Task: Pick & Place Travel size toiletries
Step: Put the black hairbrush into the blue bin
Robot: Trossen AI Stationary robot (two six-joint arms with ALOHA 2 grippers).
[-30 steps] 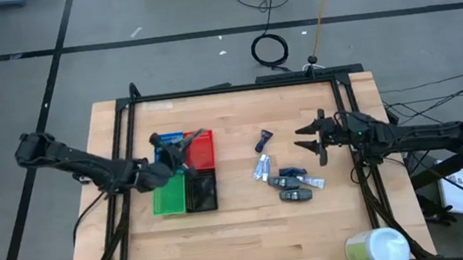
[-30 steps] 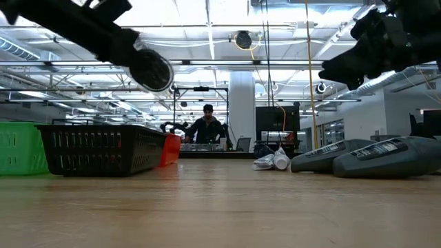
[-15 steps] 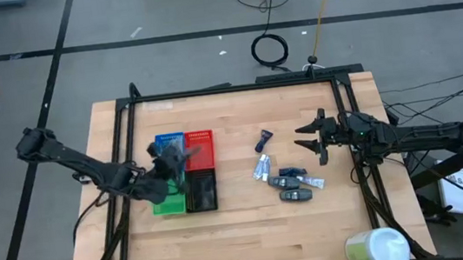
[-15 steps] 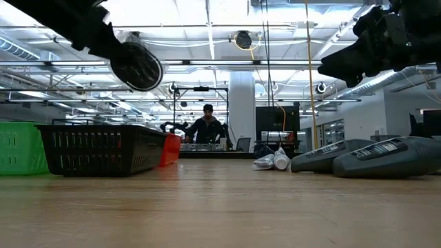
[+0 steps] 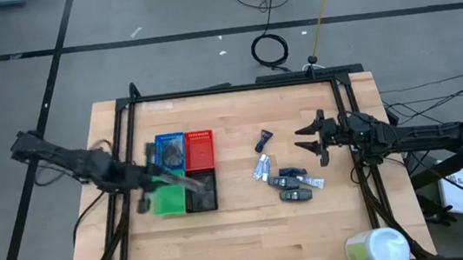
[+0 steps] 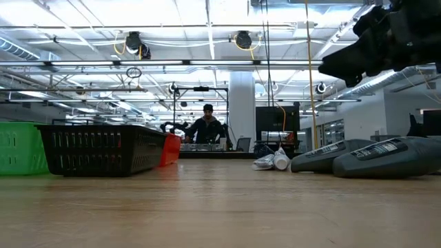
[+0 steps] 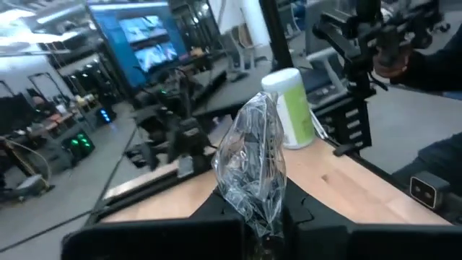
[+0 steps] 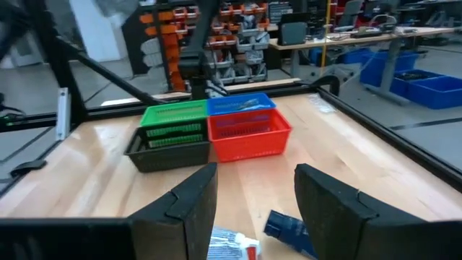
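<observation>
The clear packet, now above the green and black trays, will be let go by my left gripper in the middle of the blue tray [image 5: 170, 153], just behind the green tray.
My left gripper [image 7: 263, 230] is shut on a crinkled clear plastic packet [image 7: 253, 162]. It shows blurred in the high view [image 5: 176, 182], above the green tray [image 5: 166, 200] and black tray [image 5: 202, 194]. It points level toward the near right corner. The other travel size toiletries lie right of centre: a dark blue tube [image 5: 263, 139], silver-white tubes [image 5: 262, 169] and two dark packs [image 5: 296, 186]. My right gripper [image 5: 306, 137] hangs open above the table just right of them, touching nothing, its fingers [image 8: 189, 198] level and aimed at the trays. My left gripper pinches the clear packet by its near end [image 7: 261, 213] between its two fingers. The rest of the packet sticks out past the fingertips, crumpled and lifted clear of the table and trays.
A blue tray [image 5: 169, 146] and a red tray [image 5: 201, 149] stand behind the green and black ones. A big pale green-white cylinder [image 5: 376, 247] stands at the near right corner. A black frame rail [image 5: 235, 87] runs round the table. Bare wood [image 5: 252, 233] lies along the near edge.
My left gripper has risen from over the blue and red trays, leaving the top of the low view. It has drawn back toward the near left and tipped up until it points level, still shut.
</observation>
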